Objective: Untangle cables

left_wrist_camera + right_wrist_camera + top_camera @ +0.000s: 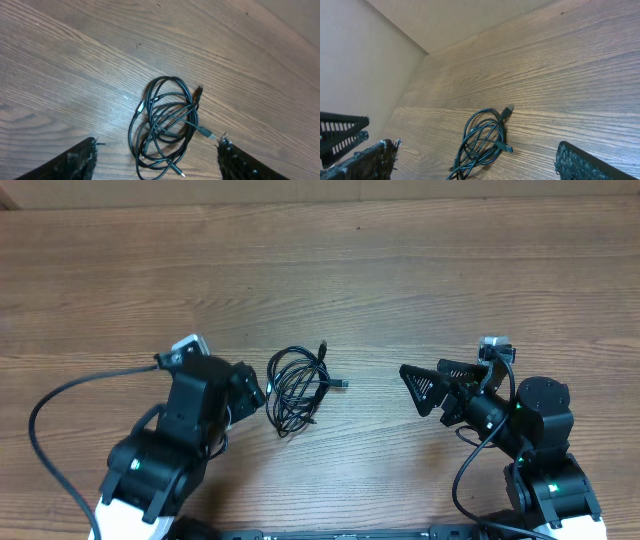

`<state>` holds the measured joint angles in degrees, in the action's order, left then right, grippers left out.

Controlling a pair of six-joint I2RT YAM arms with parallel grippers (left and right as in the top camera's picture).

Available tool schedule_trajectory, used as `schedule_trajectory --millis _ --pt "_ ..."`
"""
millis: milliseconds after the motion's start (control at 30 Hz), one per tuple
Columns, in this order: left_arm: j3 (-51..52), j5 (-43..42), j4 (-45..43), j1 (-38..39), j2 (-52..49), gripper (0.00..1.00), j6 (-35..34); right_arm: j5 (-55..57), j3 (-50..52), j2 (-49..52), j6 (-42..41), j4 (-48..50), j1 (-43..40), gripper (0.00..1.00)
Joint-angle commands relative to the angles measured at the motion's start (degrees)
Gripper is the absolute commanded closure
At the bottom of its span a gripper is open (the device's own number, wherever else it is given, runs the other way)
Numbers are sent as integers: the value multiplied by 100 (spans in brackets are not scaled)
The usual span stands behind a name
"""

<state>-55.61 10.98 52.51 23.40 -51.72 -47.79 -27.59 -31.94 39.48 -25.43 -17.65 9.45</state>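
The robot's left gripper needs to next grab the black cables by the coil's near side point(272, 381) point(138, 112) facing it, opposite the silver-tipped plug that sticks out.
The cables point(295, 390) lie in one loose tangled coil of thin black cord on the wooden table, between the two arms. One black plug point(322, 348) points away from the coil and a silver-tipped plug point(342, 384) sticks out to the right. My left gripper point(254, 392) sits just left of the coil, partly open, its jaws apart with the cables point(165, 127) ahead of them and nothing held. My right gripper point(420, 380) hovers to the right of the coil, open and empty, well apart from the cables point(482, 140).
The wooden table point(320, 270) stretches bare behind the coil. A thick black arm wire point(45, 420) loops at the left front. A beige wall point(360, 60) borders the table in the right wrist view.
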Motion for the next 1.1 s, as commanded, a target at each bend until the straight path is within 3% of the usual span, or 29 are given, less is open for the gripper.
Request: schedule_trajectory --millis 0,167,333,533,767,1067 --pt "264 -254 -35 35 295 23 -92 59 -98 -39 39 -4 -22 0" --pt "267 -555 -74 35 -66 24 -116 59 -98 164 39 -2 -22 0" --pt "267 -1252 -601 68 -1123 28 -129 59 -98 496 35 -11 -22 0" --pt "264 -1665 -1812 463 -2175 25 942 59 -98 984 37 -216 -22 0" --pt "264 -1523 -2092 560 -2798 18 1143 50 -98 1648 -7 -103 -20 0" --pt "264 -1320 -2540 562 -3486 23 1591 -116 -98 2035 -7 -262 -20 0"
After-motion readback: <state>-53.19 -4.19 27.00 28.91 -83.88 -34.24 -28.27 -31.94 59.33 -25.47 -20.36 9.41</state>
